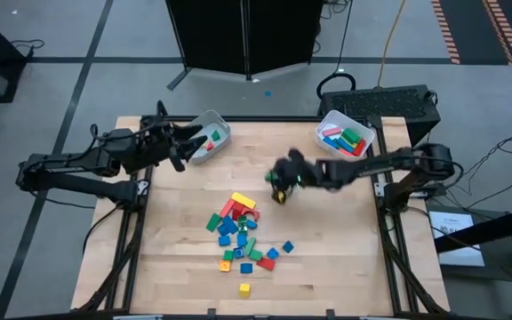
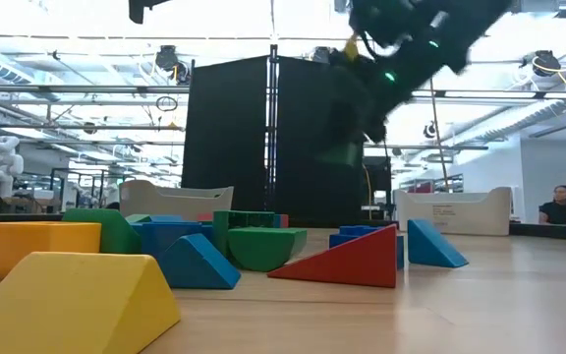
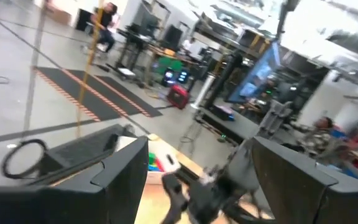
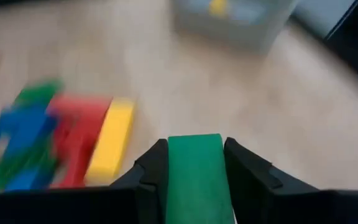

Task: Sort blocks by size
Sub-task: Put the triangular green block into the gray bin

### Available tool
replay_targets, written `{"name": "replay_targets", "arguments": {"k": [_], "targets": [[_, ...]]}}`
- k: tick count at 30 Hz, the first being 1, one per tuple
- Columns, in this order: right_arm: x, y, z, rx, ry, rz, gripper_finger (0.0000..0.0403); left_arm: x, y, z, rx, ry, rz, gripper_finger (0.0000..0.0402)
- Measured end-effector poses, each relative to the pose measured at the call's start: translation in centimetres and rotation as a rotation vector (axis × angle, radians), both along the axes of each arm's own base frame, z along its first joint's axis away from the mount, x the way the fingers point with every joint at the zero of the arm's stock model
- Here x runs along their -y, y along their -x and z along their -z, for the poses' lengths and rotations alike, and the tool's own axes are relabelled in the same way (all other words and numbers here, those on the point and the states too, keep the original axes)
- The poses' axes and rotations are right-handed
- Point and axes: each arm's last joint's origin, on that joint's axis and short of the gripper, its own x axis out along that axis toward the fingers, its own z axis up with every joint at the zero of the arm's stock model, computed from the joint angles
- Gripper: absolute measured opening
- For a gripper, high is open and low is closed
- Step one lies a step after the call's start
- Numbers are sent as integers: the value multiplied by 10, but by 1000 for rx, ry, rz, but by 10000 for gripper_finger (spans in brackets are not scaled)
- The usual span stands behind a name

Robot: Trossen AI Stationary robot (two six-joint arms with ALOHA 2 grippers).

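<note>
I need to use my right gripper to set the green block, now held above the table beyond the pile, down inside the gray bin (image 1: 210, 140) (image 4: 243, 10) beside my left gripper.
Several red, blue, green and yellow blocks (image 1: 238, 233) lie in a loose pile on the wooden table, near its middle and front. My right gripper (image 1: 280, 187) hangs above the table, just beyond the pile's far right, shut on a green block (image 4: 194, 168). The low view shows this gripper (image 2: 391, 54) high over the pile (image 2: 254, 246). My left gripper (image 1: 180, 151) stands open beside the gray bin on the left, holding nothing. My right gripper pinches the green block by two opposite sides (image 4: 174, 163) between its two fingers (image 4: 151, 171). The fingers slant down, coming from the table's right side. The block is lifted clear of the table and its end sticks out ahead of the fingertips.
Two bins stand at the table's far side: the gray left bin with green and red blocks, the white right bin (image 1: 327, 120) with several blocks. A yellow bar (image 4: 114, 142) and red blocks lie just ahead of the right gripper. Bare wood surrounds the pile.
</note>
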Motion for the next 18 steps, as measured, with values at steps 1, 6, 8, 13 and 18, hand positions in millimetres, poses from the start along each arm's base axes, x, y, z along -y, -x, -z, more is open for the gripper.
{"name": "replay_targets", "arguments": {"k": [1, 6, 8, 13, 18], "targets": [[11, -5, -11, 31, 25, 14, 104, -1, 0, 0, -4, -9, -14, 281], [61, -39, -64, 227, 169, 10, 104, -6, 2, -1, 6, -17, -63, 281], [81, -58, -71, 270, 170, -29, 104, -8, 2, -2, 0, -33, -74, 281], [124, -108, -72, 359, 130, -115, 104, -10, 3, -4, 12, -61, -90, 281], [155, -149, -65, 422, 24, -200, 104, -10, 7, -13, 94, -94, -93, 281]]}}
